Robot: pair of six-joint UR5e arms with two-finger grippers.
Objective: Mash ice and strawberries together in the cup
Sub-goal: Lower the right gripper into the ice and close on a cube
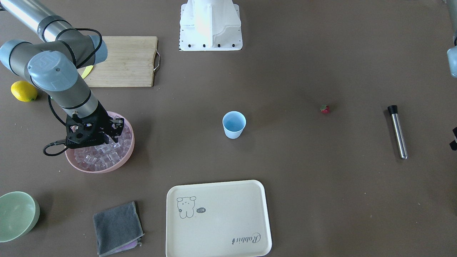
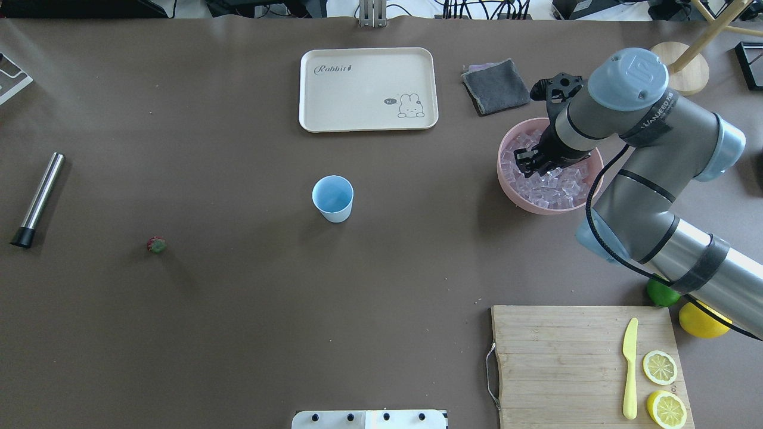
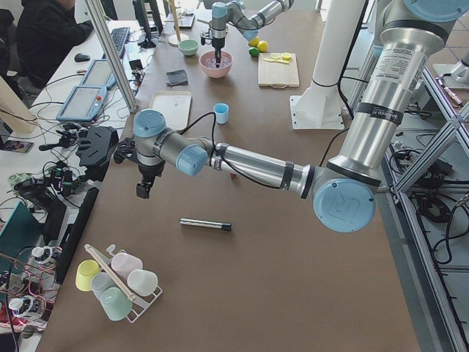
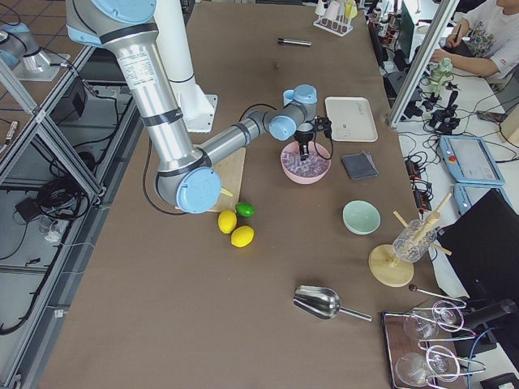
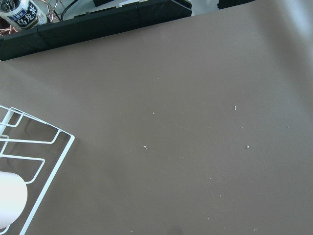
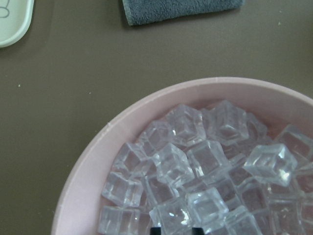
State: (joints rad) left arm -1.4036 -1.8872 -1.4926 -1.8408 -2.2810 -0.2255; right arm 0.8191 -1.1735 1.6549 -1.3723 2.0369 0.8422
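Observation:
My right fingers are too narrow over the packed ice cubes; they should open wider, close around one cube (image 6: 176, 231), then lift.
The light blue cup (image 1: 234, 125) (image 2: 332, 198) stands upright and alone at mid-table. A tiny red strawberry (image 1: 324, 109) (image 2: 157, 245) lies on the bare table toward my left side. Several clear ice cubes (image 6: 195, 161) (image 2: 548, 185) fill a pink bowl (image 2: 524, 205) (image 6: 83, 176). My right gripper (image 2: 524, 167) (image 6: 176, 230) points down into that bowl, its two fingertips apart just above the ice, holding nothing. My left gripper (image 3: 144, 189) hangs over the table's left end, far from the cup; I cannot tell whether it is open or shut.
A steel rod with a black tip (image 1: 398, 132) lies at my left. A cream tray (image 1: 217, 217), grey cloth (image 1: 117, 228) and green bowl (image 1: 16, 216) line the far edge. A cutting board (image 2: 572, 357) with knife and lemon slices sits near right. A wire cup rack (image 5: 29, 142) is below the left wrist.

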